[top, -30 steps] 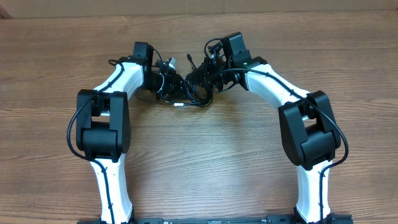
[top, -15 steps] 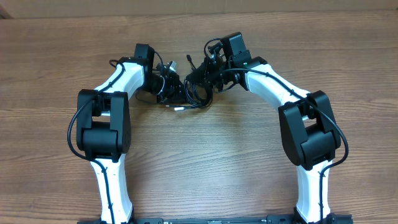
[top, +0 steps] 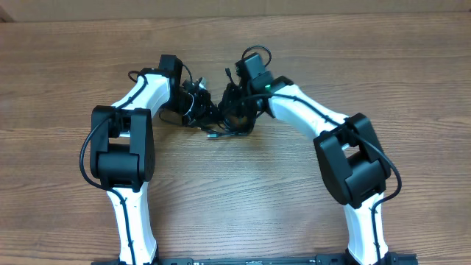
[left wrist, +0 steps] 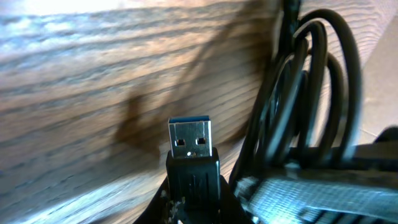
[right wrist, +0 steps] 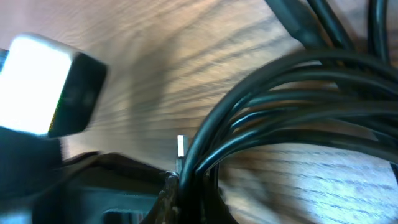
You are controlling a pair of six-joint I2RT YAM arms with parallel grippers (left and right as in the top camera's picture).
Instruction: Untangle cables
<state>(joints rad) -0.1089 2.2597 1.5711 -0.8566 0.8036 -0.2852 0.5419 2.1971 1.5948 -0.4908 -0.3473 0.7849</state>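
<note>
The robot's right gripper pinches the looped cords beside the left gripper's USB plug, so it should open and take the loops' side (top: 250,125) away from the plug.
The cables (top: 224,118) are a tangled bunch of thin black cords on the wooden table, between the two wrists. My left gripper (top: 197,103) sits at the bunch's left side. In the left wrist view it is shut on a black USB plug (left wrist: 191,158) with a silver end, and looped cords (left wrist: 305,93) rise to its right. My right gripper (top: 234,99) presses into the bunch from the right. In the right wrist view it is shut on a bundle of several cords (right wrist: 249,118), with a small silver plug tip (right wrist: 181,145) beside them.
The wooden table (top: 243,191) stretches around the arms. A pale wall or board edge (top: 221,9) runs along the far side. The left arm's white link (top: 143,92) and the right arm's white link (top: 309,110) flank the bunch. A white and black block (right wrist: 50,81) shows blurred in the right wrist view.
My right arm has swung left, pushing its gripper further into the bunch. The bunch has drawn closer and shifted a little right. My left arm has barely moved.
</note>
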